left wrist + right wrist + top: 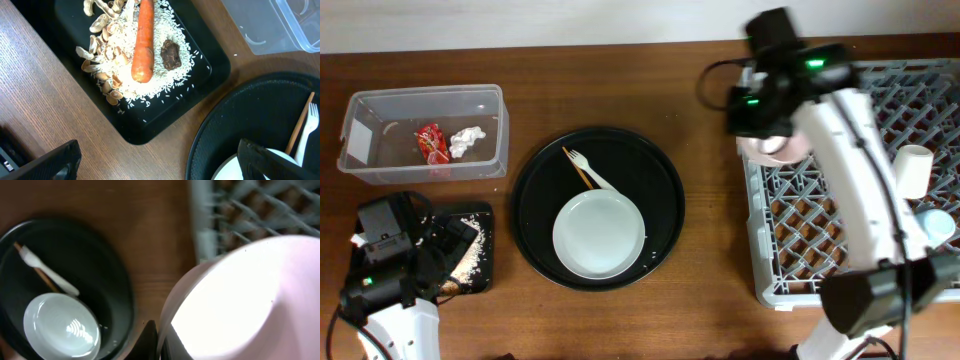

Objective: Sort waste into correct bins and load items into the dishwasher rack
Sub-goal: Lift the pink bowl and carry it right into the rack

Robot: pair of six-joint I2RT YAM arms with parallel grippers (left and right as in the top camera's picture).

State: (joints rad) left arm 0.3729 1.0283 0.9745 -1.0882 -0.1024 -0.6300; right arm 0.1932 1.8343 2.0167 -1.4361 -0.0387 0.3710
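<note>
I will let go of the small pink bowl, now held over a rack edge, with my right gripper in the grey dishwasher rack (874, 218), beside the light blue cup.
My right gripper (161, 342) is shut on the rim of the small pink bowl (240, 295) and holds it over the left edge of the grey dishwasher rack (790, 215). A white cup (917, 168) and a light blue cup (937, 225) stand in the rack. My left gripper (160, 170) hangs open and empty beside the shallow black tray (150, 125), which holds rice (165, 75), a carrot (143, 40), a brown lump (171, 54) and nut shells (102, 55). The clear tub (380, 160) holds a red wrapper (430, 142) and a tissue (467, 140).
A large round black tray (660, 180) sits mid-table and carries the pale grey plate (599, 235), the white fork (590, 170) and a thin orange stick (578, 168). Bare wood lies between this tray and the rack.
</note>
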